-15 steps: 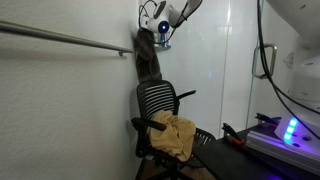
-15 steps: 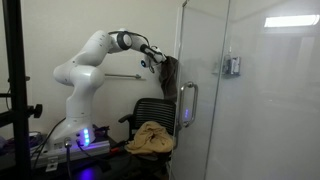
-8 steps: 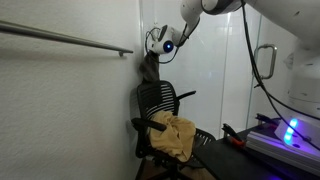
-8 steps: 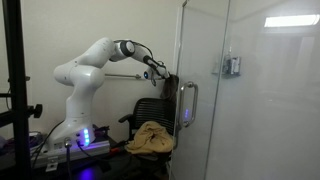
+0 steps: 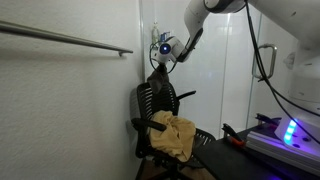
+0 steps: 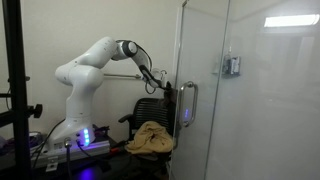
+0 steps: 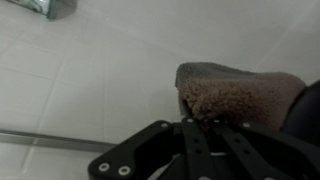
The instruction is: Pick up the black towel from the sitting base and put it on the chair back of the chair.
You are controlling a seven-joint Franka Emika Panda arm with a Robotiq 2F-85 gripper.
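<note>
I need to release the black towel, now held just above the chair back, draped over the top edge of the black mesh chair back (image 5: 163, 82).
My gripper (image 5: 162, 57) is shut on the black towel (image 5: 156, 76), a dark fuzzy cloth, and holds it just above the top of the black mesh chair back (image 5: 155, 102). The towel's lower part bunches against the top edge of the chair back. In the wrist view the towel (image 7: 235, 95) fills the space at my closed fingertips (image 7: 205, 122), against the white tiled wall. In an exterior view my gripper (image 6: 160, 84) and the towel (image 6: 168, 95) sit next to the glass door's edge, above the chair (image 6: 150, 110).
A tan cloth (image 5: 173, 136) lies on the chair seat, also seen in an exterior view (image 6: 150, 138). A metal rail (image 5: 60, 38) runs along the wall. A glass door (image 6: 250, 90) with a handle (image 6: 186, 105) stands close by. A blue-lit device (image 5: 290, 130) sits low.
My gripper has come down and away from the wall rail with the towel. The towel hung long a second ago and now bunches at the chair back's top.
</note>
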